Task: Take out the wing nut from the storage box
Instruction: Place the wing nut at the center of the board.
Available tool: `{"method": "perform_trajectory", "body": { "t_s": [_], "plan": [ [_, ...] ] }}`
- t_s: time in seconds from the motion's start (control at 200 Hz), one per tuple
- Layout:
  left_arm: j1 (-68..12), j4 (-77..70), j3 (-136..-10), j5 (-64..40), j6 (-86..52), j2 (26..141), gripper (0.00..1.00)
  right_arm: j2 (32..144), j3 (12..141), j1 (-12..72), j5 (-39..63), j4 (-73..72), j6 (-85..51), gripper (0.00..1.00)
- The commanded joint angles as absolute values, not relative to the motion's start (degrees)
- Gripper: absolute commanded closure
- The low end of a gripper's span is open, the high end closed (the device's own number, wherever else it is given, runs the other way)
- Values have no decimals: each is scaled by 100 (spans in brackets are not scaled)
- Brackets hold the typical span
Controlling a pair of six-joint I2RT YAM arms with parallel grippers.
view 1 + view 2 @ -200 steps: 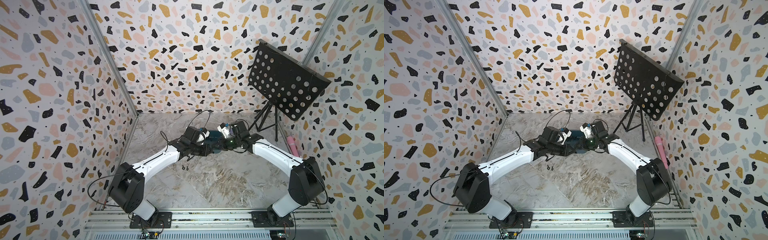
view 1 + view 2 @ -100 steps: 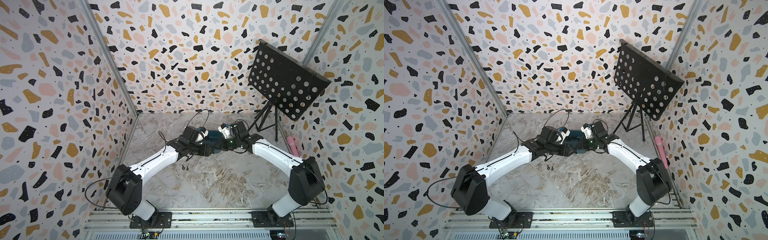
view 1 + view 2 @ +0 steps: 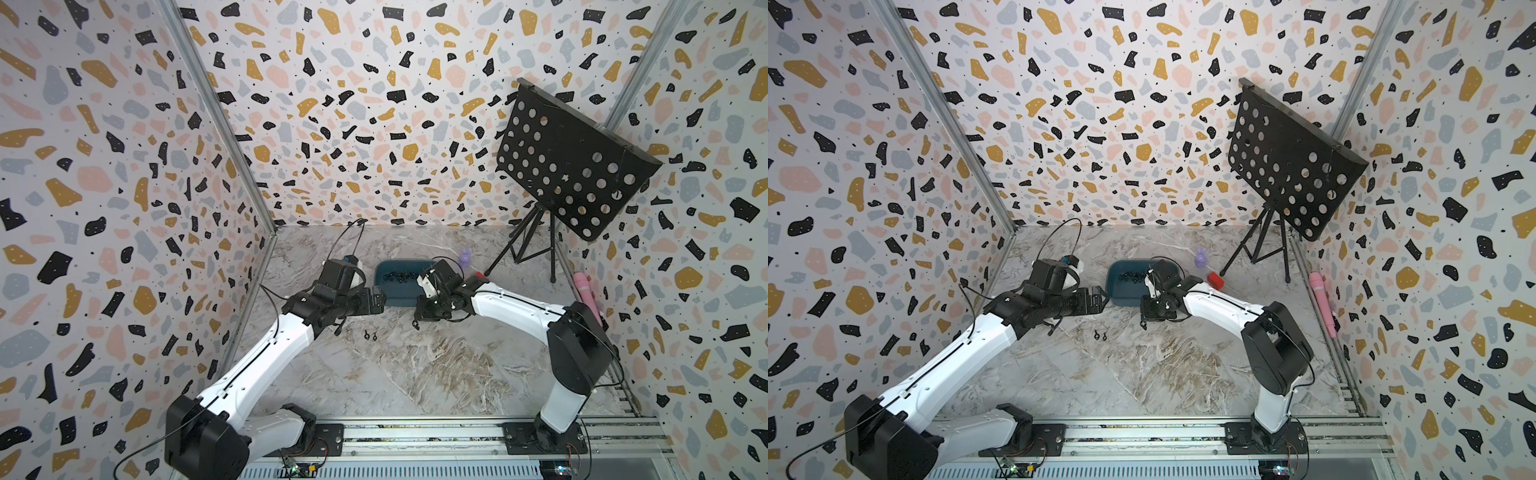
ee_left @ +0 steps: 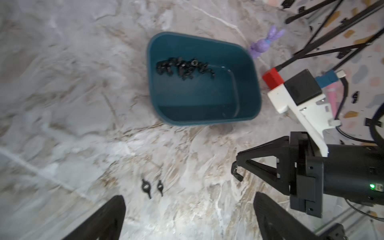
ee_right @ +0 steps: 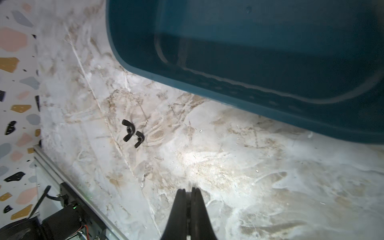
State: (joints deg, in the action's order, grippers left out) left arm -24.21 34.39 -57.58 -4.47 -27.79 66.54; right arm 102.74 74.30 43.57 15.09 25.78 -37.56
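My right gripper has a wing nut, now just in front of the middle of the box's near side. It will let go of it on the marble (image 3: 383, 336) (image 5: 152, 148) beside the smaller loose wing nut, to continue the row.
The storage box (image 3: 398, 291) (image 3: 1125, 293), a dark teal tub, stands mid-table with a heap of black wing nuts (image 4: 185, 67) at its far end. Two wing nuts (image 3: 370, 335) (image 5: 133, 133) lie side by side on the marble in front of it. My right gripper (image 5: 188, 190) (image 3: 415, 322) hangs just in front of the middle of the box's near side, shut on a small black wing nut (image 4: 236, 173) that pokes out of its tips. My left gripper (image 4: 187, 209) (image 3: 380, 301) is wide open and empty beside the box's near left corner, above the two loose nuts.
A black perforated music stand (image 3: 569, 162) on a tripod fills the back right. A purple bunny toy (image 3: 465, 257) and a red block (image 3: 1216, 280) sit right of the box. A pink object (image 3: 584, 291) lies along the right wall.
My left gripper has gone from shut to wide open and pulled back from the box. The right gripper stayed shut and moved out over the table in front of the box.
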Motion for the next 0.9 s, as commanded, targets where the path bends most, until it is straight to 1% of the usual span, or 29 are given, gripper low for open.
{"method": "perform_trajectory", "body": {
  "t_s": [0.0,0.345,0.681,0.896],
  "plan": [
    [-2239,4256,-5666,478,-2951,6363,0,10426,7790,4578,1015,2832,-3985,100],
    [-2038,5029,-5479,1120,-3266,5589,0,11342,8595,5100,696,2825,-4273,100],
    [-2015,5394,-5451,1405,-3302,5308,0,11891,9140,5351,502,2968,-4547,100],
    [-2014,5463,-5367,1408,-3270,5190,0,12160,9382,5451,576,2962,-4701,100]
  ]
}}
